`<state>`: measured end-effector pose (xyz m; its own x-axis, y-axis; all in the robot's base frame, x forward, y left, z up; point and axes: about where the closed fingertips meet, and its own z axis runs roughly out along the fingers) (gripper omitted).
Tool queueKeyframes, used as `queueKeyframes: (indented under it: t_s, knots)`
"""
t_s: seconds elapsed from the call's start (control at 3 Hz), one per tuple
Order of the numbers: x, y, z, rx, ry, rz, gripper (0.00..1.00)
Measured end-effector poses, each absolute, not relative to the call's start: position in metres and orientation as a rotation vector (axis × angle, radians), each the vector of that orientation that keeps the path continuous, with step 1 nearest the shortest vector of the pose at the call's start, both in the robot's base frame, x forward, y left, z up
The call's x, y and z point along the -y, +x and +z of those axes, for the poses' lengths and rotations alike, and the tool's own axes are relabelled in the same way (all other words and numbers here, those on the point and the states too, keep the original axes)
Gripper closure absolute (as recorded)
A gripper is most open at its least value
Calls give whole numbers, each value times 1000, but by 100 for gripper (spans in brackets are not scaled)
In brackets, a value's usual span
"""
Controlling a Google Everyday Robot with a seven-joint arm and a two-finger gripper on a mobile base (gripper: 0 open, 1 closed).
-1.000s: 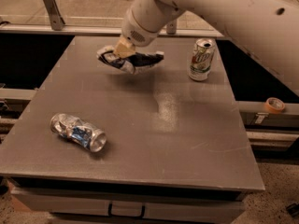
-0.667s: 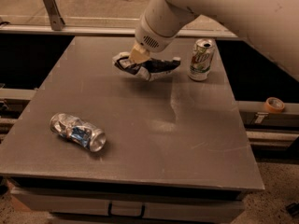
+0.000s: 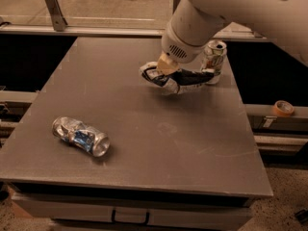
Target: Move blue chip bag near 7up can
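I need to release the blue chip bag on the grey table [image 3: 209, 94] just in front of the 7up can.
The blue chip bag [image 3: 179, 79], crumpled dark navy with white edges, hangs from my gripper [image 3: 166, 65] over the far right part of the grey table [image 3: 144, 138]. The gripper is shut on the bag's top left part. The bag's right end reaches the foot of the 7up can [image 3: 214, 59], which stands upright near the table's far right edge, partly behind the arm. I cannot tell whether the bag touches the can or the table.
A crushed silver-and-blue can [image 3: 81, 135] lies on its side at the front left of the table. A roll of tape [image 3: 282, 108] sits on a ledge off the table's right side. A railing runs behind the table.
My gripper has carried the chip bag to the right, from the far middle of the table to right beside the 7up can. The crushed can has stayed put; the 7up can has shifted slightly to the right.
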<state>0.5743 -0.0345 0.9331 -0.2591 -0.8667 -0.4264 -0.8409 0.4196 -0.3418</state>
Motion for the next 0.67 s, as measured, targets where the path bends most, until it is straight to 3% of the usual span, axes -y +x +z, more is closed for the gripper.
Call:
queueKeyframes:
  t_s: [0.67]
  knots:
    - [71,549,928,-2221,-1366,-123,100]
